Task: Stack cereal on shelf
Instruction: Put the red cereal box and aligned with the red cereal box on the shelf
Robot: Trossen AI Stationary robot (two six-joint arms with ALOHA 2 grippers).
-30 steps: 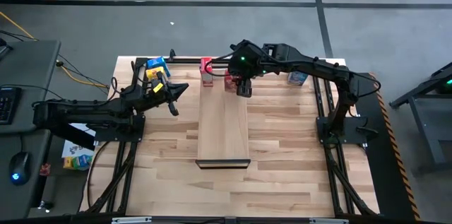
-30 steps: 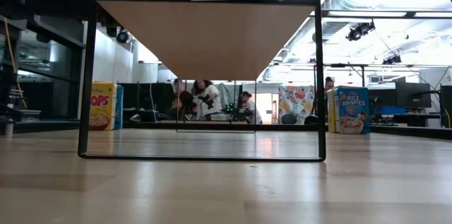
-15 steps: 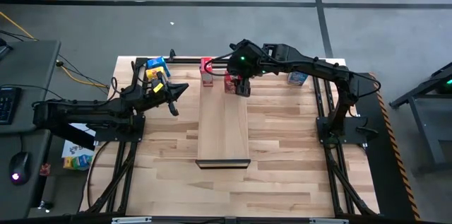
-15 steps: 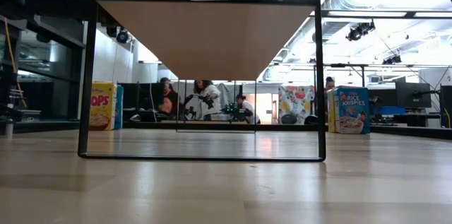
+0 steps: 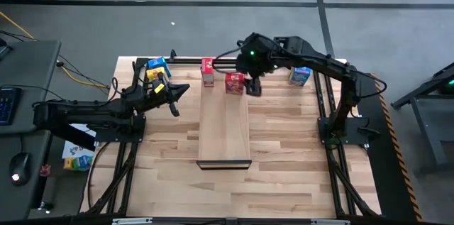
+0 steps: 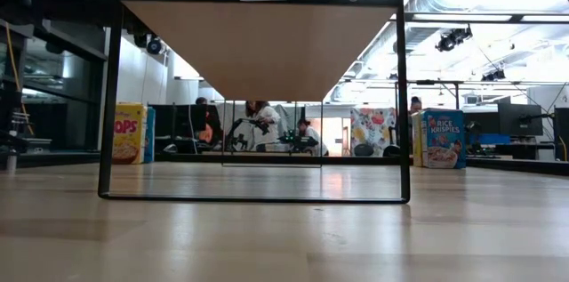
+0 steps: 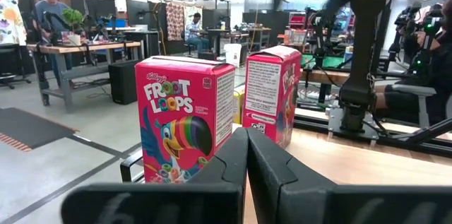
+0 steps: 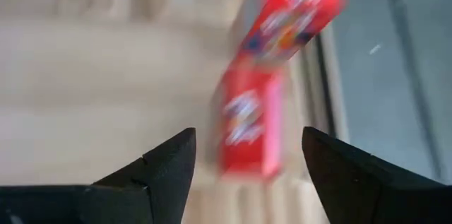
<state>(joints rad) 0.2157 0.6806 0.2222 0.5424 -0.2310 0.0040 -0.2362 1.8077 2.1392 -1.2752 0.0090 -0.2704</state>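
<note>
My right gripper has a place to close next. It should shut its fingers beside the nearer red cereal box's near corner (image 5: 243, 91) (image 8: 229, 171), on the side toward the right gripper's arm.
The pale shelf board (image 5: 223, 122) lies down the middle of the table. Two red cereal boxes stand upright at its far end: one (image 5: 207, 71) on the left, one (image 5: 234, 82) just nearer and to the right. My right gripper (image 5: 254, 87) hovers open right of that second box; its wrist view looks down on both red boxes (image 8: 247, 128) (image 8: 293, 12). A blue box (image 5: 299, 76) stands on the table at far right. A yellow box (image 5: 157, 76) and a blue box (image 5: 157, 63) stand at far left. My left gripper (image 5: 183, 90) waits shut beside them, facing the red boxes (image 7: 185, 121).
The shelf's dark metal frame (image 6: 107, 95) stands around the board in the low view, labelled SHELF1(3). The arms' base frames (image 5: 120, 140) (image 5: 340, 129) flank the board. Bare butcher-block tabletop (image 5: 284, 175) lies near the front edge. People sit in the room beyond the table.
My right gripper has drawn away from over the right-hand red box toward the table's right edge. The box stays standing on the shelf's far end and now shows whole. My left arm has kept still.
</note>
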